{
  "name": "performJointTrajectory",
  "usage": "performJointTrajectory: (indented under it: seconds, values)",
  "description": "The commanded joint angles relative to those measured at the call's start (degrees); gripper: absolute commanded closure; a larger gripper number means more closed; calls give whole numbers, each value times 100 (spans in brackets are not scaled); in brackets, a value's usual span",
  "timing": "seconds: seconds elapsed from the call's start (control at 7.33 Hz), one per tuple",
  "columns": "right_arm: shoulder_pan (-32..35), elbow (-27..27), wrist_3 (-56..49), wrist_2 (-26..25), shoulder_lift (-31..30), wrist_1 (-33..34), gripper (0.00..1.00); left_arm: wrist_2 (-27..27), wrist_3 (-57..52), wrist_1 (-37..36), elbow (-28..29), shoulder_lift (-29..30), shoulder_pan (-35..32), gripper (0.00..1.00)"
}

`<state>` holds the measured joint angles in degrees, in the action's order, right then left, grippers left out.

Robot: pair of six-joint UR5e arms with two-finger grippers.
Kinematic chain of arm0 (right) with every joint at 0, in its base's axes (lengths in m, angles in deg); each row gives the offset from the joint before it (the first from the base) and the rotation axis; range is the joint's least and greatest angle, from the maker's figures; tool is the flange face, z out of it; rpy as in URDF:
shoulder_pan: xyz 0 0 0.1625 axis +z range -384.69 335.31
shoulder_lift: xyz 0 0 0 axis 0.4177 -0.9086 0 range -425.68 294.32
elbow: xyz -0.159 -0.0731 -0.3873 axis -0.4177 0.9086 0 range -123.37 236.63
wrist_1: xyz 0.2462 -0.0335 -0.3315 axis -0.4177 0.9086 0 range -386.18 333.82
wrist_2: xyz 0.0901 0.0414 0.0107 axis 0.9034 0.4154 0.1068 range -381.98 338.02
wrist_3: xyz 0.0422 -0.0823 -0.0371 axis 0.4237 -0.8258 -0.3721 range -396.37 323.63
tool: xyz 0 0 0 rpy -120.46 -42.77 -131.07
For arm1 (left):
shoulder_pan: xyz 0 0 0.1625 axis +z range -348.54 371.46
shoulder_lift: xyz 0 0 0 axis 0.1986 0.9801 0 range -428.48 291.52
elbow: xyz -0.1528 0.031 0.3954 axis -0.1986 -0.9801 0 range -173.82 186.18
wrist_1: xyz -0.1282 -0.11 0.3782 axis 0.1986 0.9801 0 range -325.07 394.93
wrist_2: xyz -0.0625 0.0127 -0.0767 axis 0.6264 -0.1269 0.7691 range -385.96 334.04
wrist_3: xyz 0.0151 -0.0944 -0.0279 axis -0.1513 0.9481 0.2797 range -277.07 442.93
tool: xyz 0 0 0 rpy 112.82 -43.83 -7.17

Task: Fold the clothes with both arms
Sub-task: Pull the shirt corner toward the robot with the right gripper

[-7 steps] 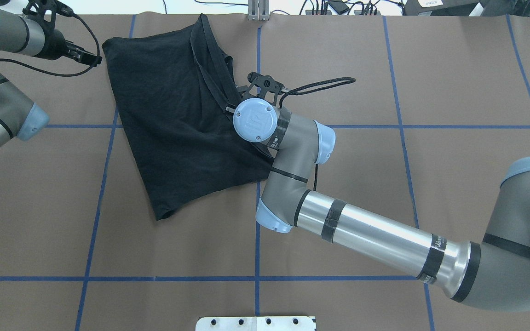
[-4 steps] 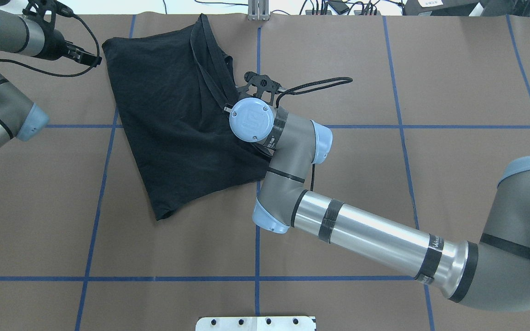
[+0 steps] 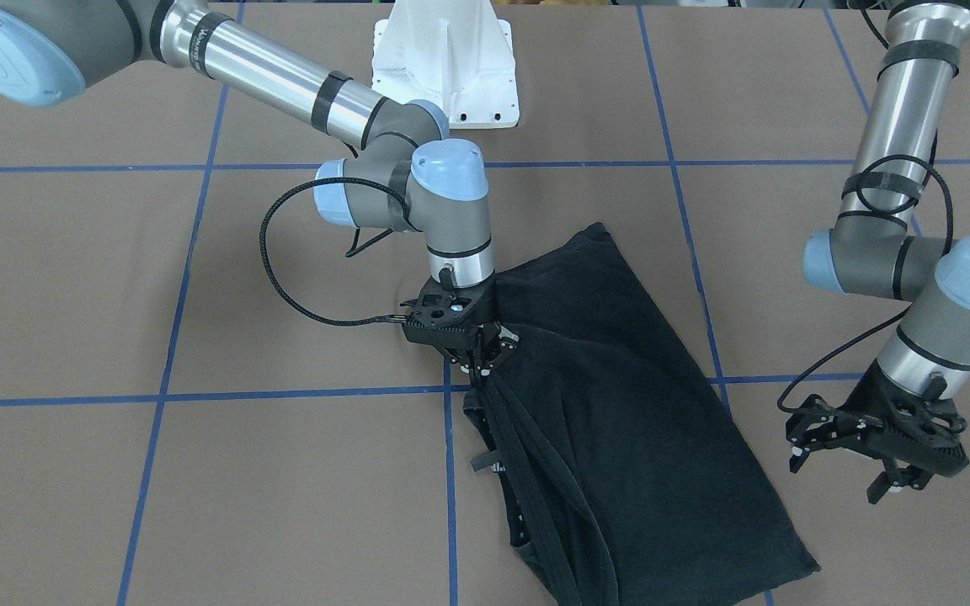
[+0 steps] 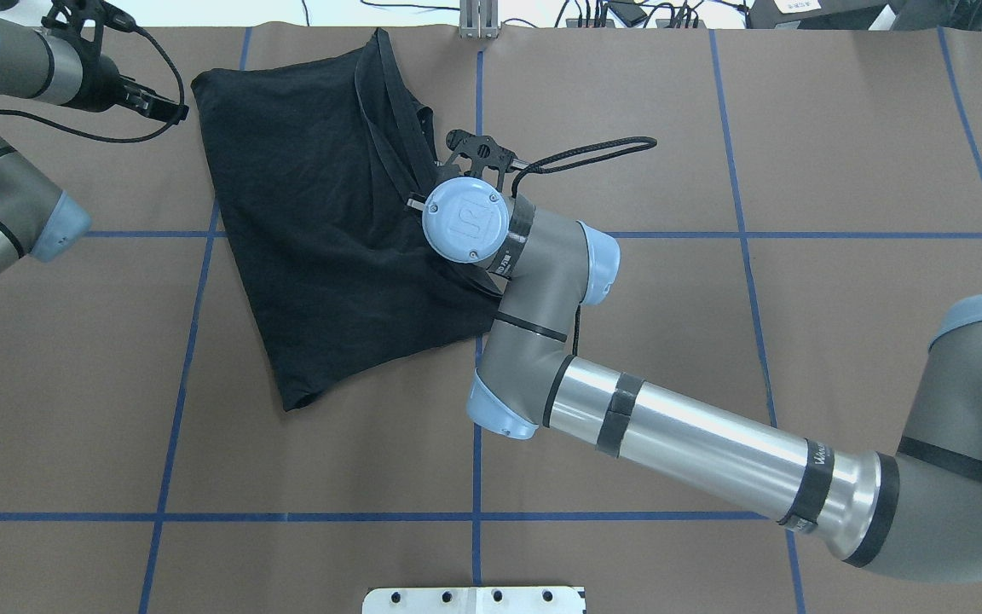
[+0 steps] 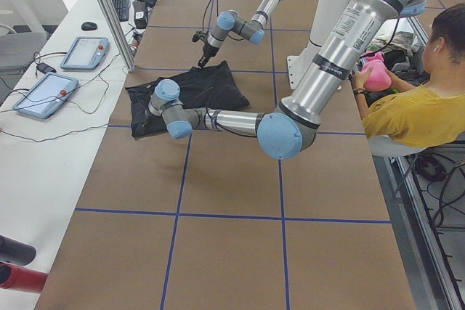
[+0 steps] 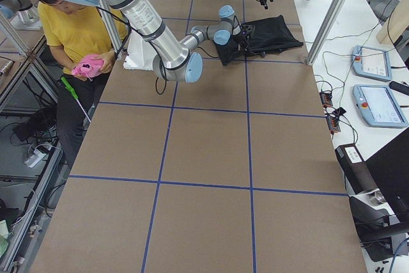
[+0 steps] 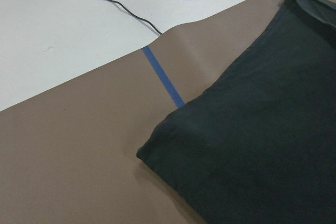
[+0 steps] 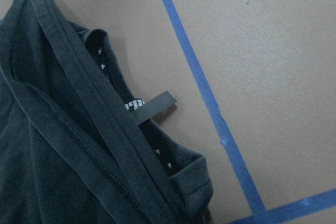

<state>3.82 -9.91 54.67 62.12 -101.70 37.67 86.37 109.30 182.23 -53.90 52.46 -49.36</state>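
Next, my right gripper lets go of the black T-shirt's collar-side edge on the table cover (image 3: 413, 287) between the crosswise strips of blue tape.
The black T-shirt (image 3: 620, 438) lies crumpled on the brown table cover, spread across the far left-centre of the overhead view (image 4: 312, 222). My right gripper (image 3: 478, 364) points down at a slant at the shirt's collar-side edge and is shut on a pinch of fabric, with hems running taut up into it. In the right wrist view the collar, hems and a black neck tag (image 8: 152, 106) show. My left gripper (image 3: 851, 471) hangs open above bare table beside the shirt's other edge, touching nothing. The left wrist view shows a shirt corner (image 7: 157, 150).
Blue tape lines (image 4: 476, 426) grid the cover. The white pedestal base (image 3: 443, 59) stands at the robot's side. A metal post (image 4: 478, 17) and cables line the far edge. A seated person in yellow (image 5: 414, 107) is beside the table; tablets (image 5: 43, 92) lie on a side bench.
My right gripper has shifted slightly left and toward the far edge, tugging the held shirt edge with it; the shirt's near corner slid a little left. The left arm has stayed put.
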Motion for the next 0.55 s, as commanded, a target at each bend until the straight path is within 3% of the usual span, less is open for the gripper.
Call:
performJointTrajectory:
  seconds: [0.0, 0.27, 0.41]
  values:
    - [-432, -1634, 54, -164, -867, 800, 100, 0, 0, 0, -4, 0, 0, 0]
    - [-917, -2606, 55, -586, -1633, 1024, 100, 0, 9, 9, -13, 0, 0, 0]
    - [-927, -2653, 55, -587, -1759, 1024, 100, 0, 9, 9, -13, -9, 0, 0]
